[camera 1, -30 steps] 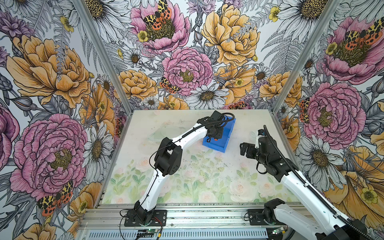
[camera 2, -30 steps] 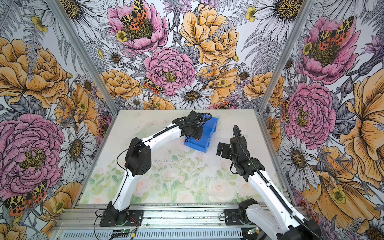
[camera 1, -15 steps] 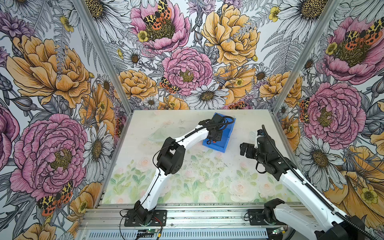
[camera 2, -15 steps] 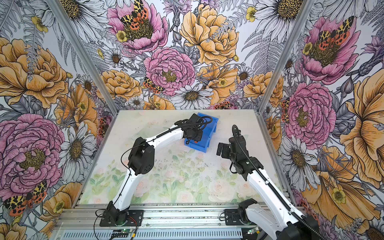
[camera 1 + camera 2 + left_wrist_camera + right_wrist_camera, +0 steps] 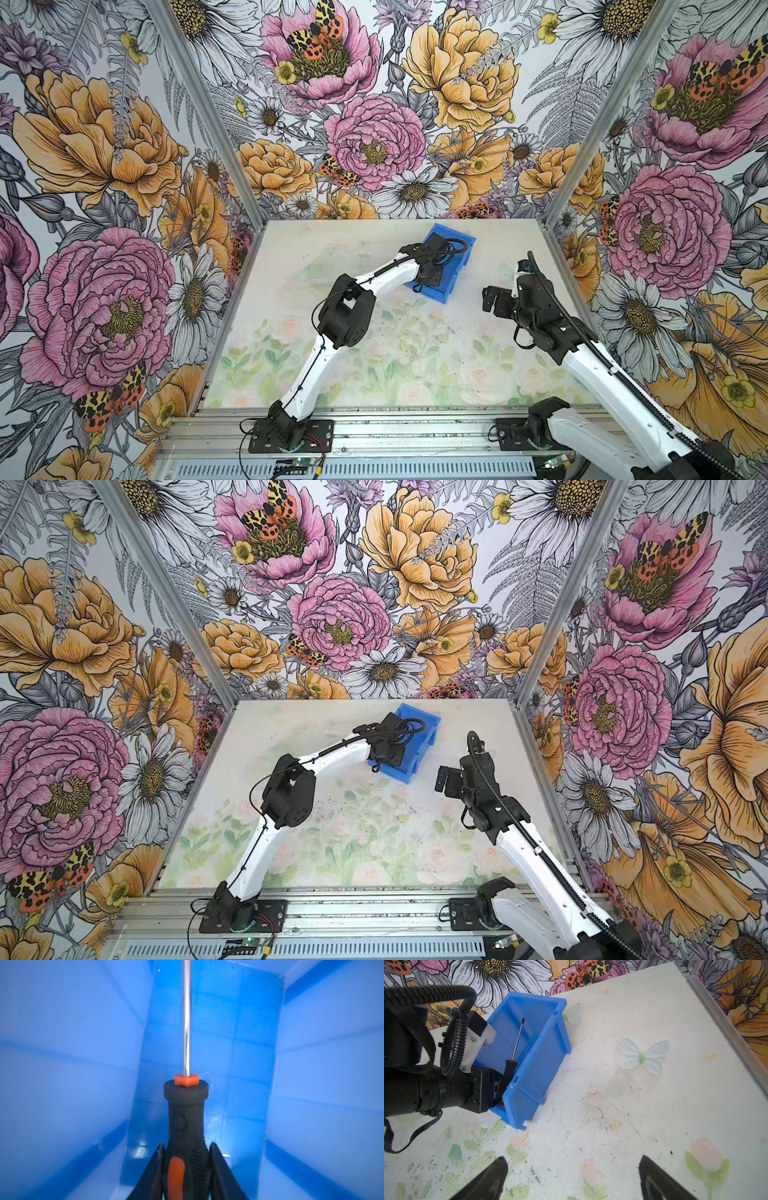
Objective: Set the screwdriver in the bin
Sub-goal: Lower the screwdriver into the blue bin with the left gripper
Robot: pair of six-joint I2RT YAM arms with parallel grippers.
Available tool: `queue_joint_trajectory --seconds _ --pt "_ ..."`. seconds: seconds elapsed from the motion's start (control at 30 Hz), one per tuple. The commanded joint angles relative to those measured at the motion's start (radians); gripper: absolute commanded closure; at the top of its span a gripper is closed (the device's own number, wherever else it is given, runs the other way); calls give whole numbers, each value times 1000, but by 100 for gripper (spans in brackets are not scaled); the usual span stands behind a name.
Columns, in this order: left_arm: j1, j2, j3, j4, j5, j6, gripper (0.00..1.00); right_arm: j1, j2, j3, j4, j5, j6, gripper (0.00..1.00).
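My left gripper is to release the screwdriver on the blue bin's bottom (image 5: 437, 262) (image 5: 198, 1084), so that it lies lengthwise between the long sides.
The blue bin (image 5: 456, 272) (image 5: 420, 754) stands at the back middle of the table. My left gripper (image 5: 186, 1147) reaches inside it, shut on the black-and-orange handle of the screwdriver (image 5: 185, 1113). The thin shaft points along the bin's floor toward its far wall. In the right wrist view the screwdriver (image 5: 510, 1067) lies between the bin (image 5: 542, 1059) walls, held at a slant. In both top views the left wrist (image 5: 434, 259) (image 5: 388, 746) hides the tool. My right gripper (image 5: 572, 1164) (image 5: 492, 301) hovers open over bare table, to the right of the bin.
Patterned walls with metal corner posts (image 5: 590, 137) close the table on three sides. A printed butterfly (image 5: 642, 1056) marks the tabletop to the right of the bin. The left arm's elbow (image 5: 345, 311) stands over the table's left part.
The left wrist has sunk a little lower into the bin with the screwdriver, uncovering the bin's far corner. The right arm has hardly moved.
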Motion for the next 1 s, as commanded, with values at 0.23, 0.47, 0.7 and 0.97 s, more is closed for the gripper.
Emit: queue_joint_trajectory --seconds 0.23,0.47,0.7,0.97 --pt "-21 12 -29 14 -39 21 86 2 -32 13 -11 25 3 1" --pt "-26 10 -37 14 -36 19 83 2 -35 13 -11 28 5 0" --pt "-26 4 -42 15 -29 17 78 2 -42 8 -11 41 16 1" --pt "-26 -9 -42 15 -23 20 71 2 -91 -11 -11 84 38 1"
